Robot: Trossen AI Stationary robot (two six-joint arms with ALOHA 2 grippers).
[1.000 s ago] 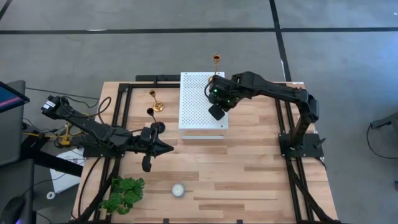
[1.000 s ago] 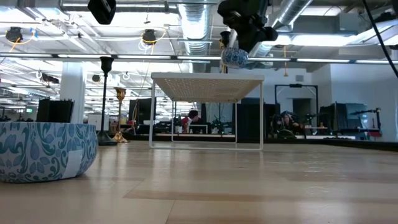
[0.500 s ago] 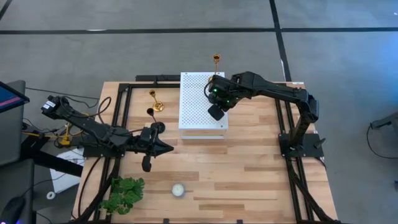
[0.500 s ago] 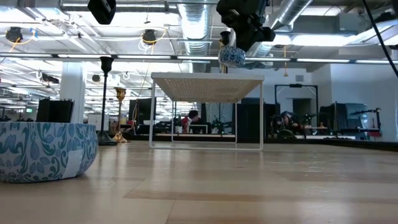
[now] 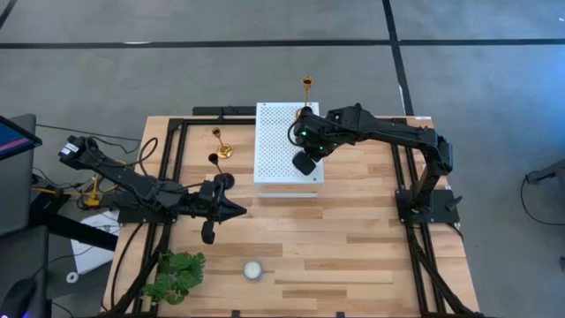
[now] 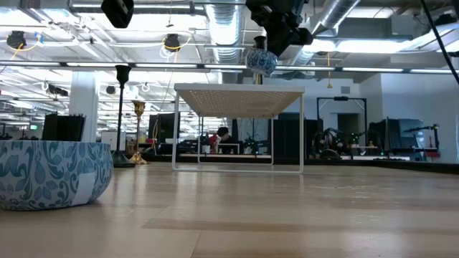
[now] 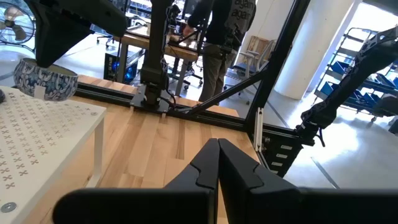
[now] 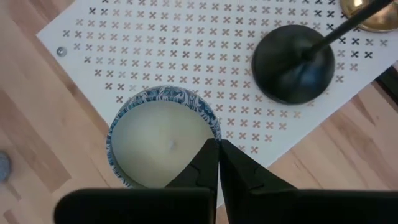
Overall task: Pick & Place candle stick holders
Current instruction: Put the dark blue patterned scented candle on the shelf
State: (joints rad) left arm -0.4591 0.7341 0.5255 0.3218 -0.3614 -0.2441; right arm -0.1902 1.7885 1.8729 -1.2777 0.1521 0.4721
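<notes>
The robot's right gripper should set the candle tin down on the white stand (image 5: 305,154) (image 8: 224,106) beside the black holder's round base.
My right gripper (image 5: 303,162) hangs over the white perforated stand (image 5: 274,141), shut on a blue-patterned candle tin (image 8: 165,143) filled with cream wax. On the stand's far part stand a black candle stick holder (image 8: 292,62) and a gold one (image 5: 307,88), each on its round base. Another gold holder (image 5: 220,144) and another black one (image 5: 218,168) stand on the table left of the stand. My left gripper (image 5: 238,210) is shut with nothing in it. It floats above the table, near those two holders. My right gripper has the candle tin by its rim (image 8: 208,134), at the fingertips. The fingers come from above, slanting steeply down. The tin (image 6: 262,62) hangs below them, a little tilted and lifted clear of the stand's top.
A second blue-patterned candle tin (image 5: 253,269) sits near the table's front edge, with a green leafy plant (image 5: 177,276) to its left. Black frame rails (image 5: 172,159) run along both sides of the table. People stand at desks beyond the table (image 7: 217,25).
My right gripper has crept a little toward the table's left with the candle tin, which stays lifted above the white stand.
</notes>
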